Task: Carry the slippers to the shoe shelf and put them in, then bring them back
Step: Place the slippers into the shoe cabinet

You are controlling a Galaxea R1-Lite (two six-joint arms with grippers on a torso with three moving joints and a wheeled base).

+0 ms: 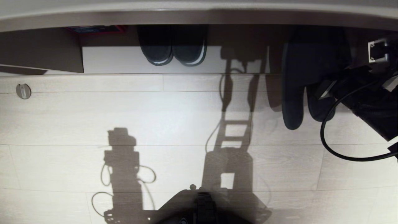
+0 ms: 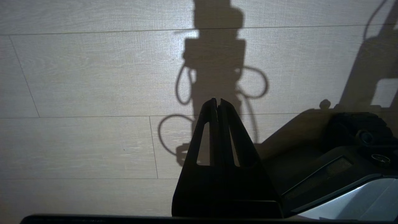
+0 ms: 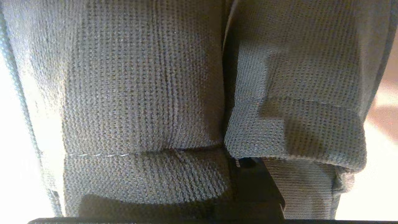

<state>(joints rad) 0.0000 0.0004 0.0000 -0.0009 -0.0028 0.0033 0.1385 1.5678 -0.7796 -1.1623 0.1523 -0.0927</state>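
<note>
The slippers will sit in the shoe shelf [image 1: 285,56], below the counter edge next to the other dark pair, once my right gripper releases them.
The slippers [image 1: 292,93] are a dark grey fabric pair held at the right of the head view, above the pale floor and in front of the shoe shelf, toes towards it. My right gripper [image 1: 320,91] is shut on them from the right. In the right wrist view their knitted uppers [image 3: 140,93] fill the picture side by side, and the gripper [image 3: 239,161] pinches the fabric edges where the two meet. The shoe shelf [image 1: 275,59] is the dark, narrower opening behind the slippers and is mostly hidden by them. My left gripper [image 2: 217,101] hangs parked over the floor, shut and holding nothing.
Another dark pair with whitish sole edges [image 1: 172,51] sits in the wider, white-floored cubby [image 1: 118,59]. The counter edge [image 1: 199,15] runs along the top. A round floor fitting [image 1: 23,91] lies at the left. A black cable [image 1: 335,146] loops below my right arm, and my base [image 1: 202,205] is nearest.
</note>
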